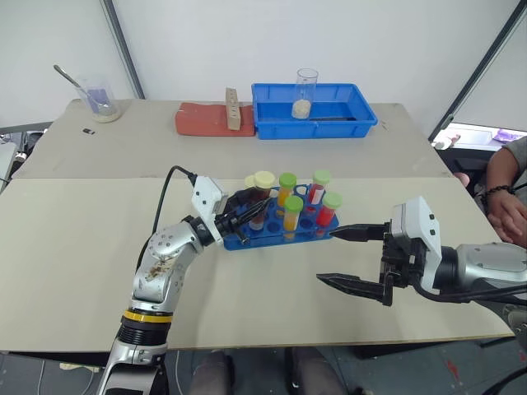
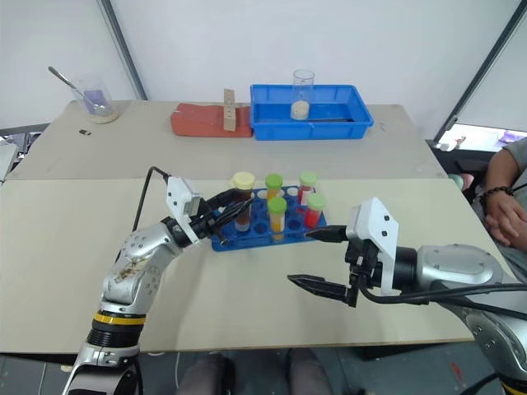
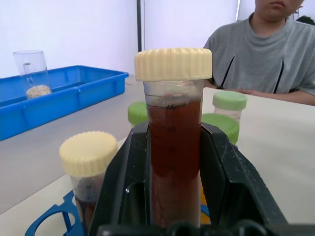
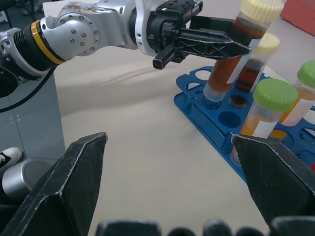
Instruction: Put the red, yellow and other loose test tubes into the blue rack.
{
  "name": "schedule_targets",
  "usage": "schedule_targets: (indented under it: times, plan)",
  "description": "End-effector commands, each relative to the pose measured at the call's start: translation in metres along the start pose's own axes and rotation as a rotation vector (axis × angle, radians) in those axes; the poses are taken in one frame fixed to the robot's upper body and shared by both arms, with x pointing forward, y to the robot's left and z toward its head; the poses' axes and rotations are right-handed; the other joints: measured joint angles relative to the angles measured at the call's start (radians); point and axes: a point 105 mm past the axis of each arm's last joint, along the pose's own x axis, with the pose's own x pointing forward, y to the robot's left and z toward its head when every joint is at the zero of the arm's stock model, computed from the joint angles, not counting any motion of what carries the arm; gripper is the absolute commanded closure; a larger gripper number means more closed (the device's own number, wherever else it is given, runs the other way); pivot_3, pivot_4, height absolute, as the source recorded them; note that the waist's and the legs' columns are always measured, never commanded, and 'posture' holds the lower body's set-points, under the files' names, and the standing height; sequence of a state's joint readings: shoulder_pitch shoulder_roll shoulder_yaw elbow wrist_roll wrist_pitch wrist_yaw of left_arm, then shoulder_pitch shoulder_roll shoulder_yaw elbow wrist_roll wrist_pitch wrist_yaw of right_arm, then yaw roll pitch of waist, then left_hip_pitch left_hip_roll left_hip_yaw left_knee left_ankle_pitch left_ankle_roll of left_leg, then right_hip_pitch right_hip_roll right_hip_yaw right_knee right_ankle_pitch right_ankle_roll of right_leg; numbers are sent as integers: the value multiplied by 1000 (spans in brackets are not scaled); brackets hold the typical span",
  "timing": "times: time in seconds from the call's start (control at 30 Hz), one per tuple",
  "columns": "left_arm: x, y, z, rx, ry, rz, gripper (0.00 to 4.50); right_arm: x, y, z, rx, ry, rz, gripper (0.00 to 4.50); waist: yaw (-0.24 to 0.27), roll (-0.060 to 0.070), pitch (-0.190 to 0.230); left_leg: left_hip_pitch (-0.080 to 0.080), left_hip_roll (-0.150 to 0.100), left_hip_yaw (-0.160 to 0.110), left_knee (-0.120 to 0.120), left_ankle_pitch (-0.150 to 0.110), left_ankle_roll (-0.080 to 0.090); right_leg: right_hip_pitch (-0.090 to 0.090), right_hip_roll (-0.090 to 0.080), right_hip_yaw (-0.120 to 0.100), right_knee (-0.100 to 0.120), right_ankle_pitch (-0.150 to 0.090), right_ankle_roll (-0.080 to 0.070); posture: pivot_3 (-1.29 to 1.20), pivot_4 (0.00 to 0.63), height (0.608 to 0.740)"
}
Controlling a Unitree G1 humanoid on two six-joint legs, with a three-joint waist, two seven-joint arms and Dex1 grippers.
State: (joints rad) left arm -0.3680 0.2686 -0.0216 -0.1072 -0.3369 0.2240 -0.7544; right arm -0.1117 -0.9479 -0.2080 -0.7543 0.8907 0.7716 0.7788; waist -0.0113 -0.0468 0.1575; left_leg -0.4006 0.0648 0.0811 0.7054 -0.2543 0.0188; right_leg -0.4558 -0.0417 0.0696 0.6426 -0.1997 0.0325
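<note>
My left gripper should put down the dark red-brown tube in the rack hole before the other pale-capped tube point(image 1: 256, 227) and let go of it.
My left gripper point(image 1: 249, 207) is shut on a tube of dark red-brown liquid with a pale yellow cap point(image 3: 174, 142). It holds the tube tilted at the left end of the blue rack point(image 1: 245, 242), and the tube's lower end point(image 4: 212, 93) meets the front row's second hole from the left. A second pale-capped tube point(image 3: 88, 155) stands in the rack just behind it. Several green-capped tubes, orange point(image 1: 292, 216) and red point(image 1: 328, 210), also stand in the rack. My right gripper point(image 1: 331, 257) is open and empty, just off the rack's front right corner.
At the back stand a large blue tray point(image 1: 272, 123) holding a glass beaker point(image 1: 305, 90), a red-brown slab point(image 1: 200, 120) and a wooden block point(image 1: 233, 109). A beaker with a spoon point(image 1: 100, 100) sits far left. A person's hand point(image 1: 504, 210) rests at the table's right edge.
</note>
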Motion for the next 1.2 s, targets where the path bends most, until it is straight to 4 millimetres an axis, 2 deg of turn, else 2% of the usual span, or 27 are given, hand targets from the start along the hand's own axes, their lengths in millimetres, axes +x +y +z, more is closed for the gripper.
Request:
schedule_targets:
  times: [0.03, 0.3, 0.57, 1.2]
  plan:
    - [0, -7, 3, 15, -20, -26, 3619, -1, 3, 6, -34, -11, -3, 0, -1, 0, 0, 0, 0, 0, 0, 0, 0, 0, 0, 0, 0, 0, 0, 0, 150, 705]
    - [-1, -10, -4, 33, -6, -26, 3619, -1, 4, 5, -33, -17, -6, 0, 0, 0, 0, 0, 0, 0, 0, 0, 0, 0, 0, 0, 0, 0, 0, 0, 150, 705]
    - [-5, 2, -8, 51, 0, 39, 3619, -1, 4, 5, -30, -25, -9, 0, -1, 0, 0, 0, 0, 0, 0, 0, 0, 0, 0, 0, -1, 0, 0, 0, 150, 705]
    - [-11, 4, -13, 64, 1, 73, 3620, 2, 4, 6, -33, -44, -26, 0, -4, 0, 0, 1, 0, 0, 0, 0, 0, 0, 0, 0, 0, 0, -1, 0, 150, 705]
